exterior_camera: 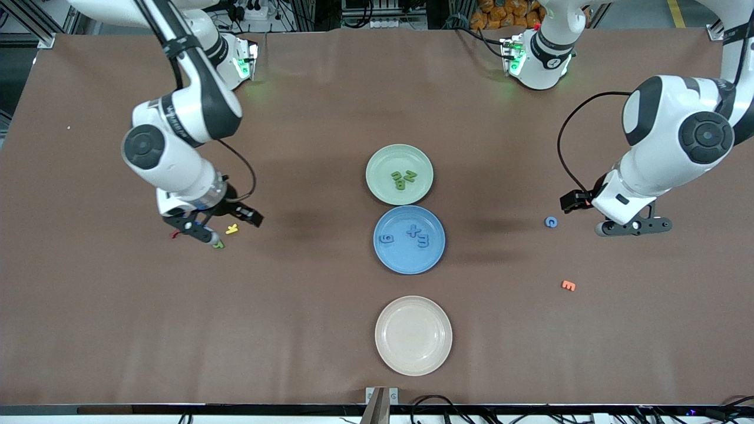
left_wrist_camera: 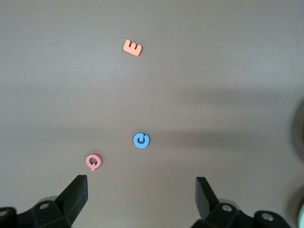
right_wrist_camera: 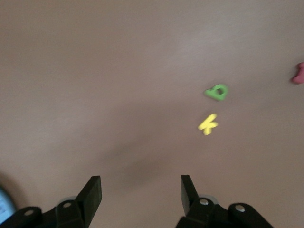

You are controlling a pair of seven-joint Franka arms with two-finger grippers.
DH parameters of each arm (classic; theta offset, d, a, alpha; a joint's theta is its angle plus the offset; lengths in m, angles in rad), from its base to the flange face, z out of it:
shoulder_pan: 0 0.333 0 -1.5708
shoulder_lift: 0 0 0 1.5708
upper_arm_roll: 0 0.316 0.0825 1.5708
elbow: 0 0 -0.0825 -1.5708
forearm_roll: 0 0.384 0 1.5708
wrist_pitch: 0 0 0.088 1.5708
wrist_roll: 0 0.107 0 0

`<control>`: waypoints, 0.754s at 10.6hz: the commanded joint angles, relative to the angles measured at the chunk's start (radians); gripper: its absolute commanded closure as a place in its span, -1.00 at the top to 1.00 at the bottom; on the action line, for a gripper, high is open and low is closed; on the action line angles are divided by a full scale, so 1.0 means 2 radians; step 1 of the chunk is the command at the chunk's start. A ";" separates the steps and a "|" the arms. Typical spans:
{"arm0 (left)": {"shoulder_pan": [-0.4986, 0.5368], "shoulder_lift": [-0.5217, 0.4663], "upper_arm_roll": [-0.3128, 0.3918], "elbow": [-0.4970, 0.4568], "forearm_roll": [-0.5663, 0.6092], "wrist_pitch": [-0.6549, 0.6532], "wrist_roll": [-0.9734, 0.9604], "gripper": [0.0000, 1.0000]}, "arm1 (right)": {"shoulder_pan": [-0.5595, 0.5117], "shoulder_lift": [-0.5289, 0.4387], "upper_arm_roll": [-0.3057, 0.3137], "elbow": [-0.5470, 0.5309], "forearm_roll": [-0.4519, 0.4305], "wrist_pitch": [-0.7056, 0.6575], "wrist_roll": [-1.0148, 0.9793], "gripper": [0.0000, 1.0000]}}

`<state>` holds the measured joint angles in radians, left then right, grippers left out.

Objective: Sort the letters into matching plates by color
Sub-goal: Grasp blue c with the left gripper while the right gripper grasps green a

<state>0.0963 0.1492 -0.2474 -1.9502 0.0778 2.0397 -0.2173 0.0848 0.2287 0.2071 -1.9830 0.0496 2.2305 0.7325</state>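
Note:
The loose blue C near the orange E is next for my left gripper, which should go there and close on the blue C's curved outer sides [exterior_camera: 551,222] [left_wrist_camera: 141,140].
The pale green plate [exterior_camera: 382,160] holds three green letters [exterior_camera: 404,178]. Just nearer the front camera, the blue plate [exterior_camera: 406,263] holds three blue pieces [exterior_camera: 419,236]. A loose green letter [exterior_camera: 218,244] [right_wrist_camera: 216,91] lies at the right arm's end, beside a yellow K [exterior_camera: 232,229] [right_wrist_camera: 207,124]. My right gripper [exterior_camera: 235,230] [right_wrist_camera: 141,190] hovers open and empty over the table there. A loose blue C [exterior_camera: 551,222] [left_wrist_camera: 141,140] lies at the left arm's end, just ahead of my left gripper [exterior_camera: 633,227] [left_wrist_camera: 141,190], which is open wide and empty.
A beige plate [exterior_camera: 413,335] sits nearest the front camera, in line with the other two. An orange E [exterior_camera: 568,285] [left_wrist_camera: 132,47] and a pink Q [left_wrist_camera: 93,161] lie near the blue C. A red piece [right_wrist_camera: 298,74] lies near the green letter.

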 commanded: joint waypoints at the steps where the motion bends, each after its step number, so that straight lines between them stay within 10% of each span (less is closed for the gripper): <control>1: 0.004 -0.017 -0.001 -0.080 -0.014 0.070 0.039 1.00 | -0.031 -0.028 -0.031 -0.050 0.014 0.027 -0.019 0.45; 8: 0.017 0.070 0.002 -0.083 -0.013 0.143 0.115 1.00 | -0.033 0.058 -0.079 -0.073 0.023 0.172 -0.014 0.46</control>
<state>0.1291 0.2469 -0.2445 -2.1200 0.0770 2.2761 -0.0185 0.0144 0.2947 0.0536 -2.1384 0.0588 2.5260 0.7072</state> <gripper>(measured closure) 0.000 0.273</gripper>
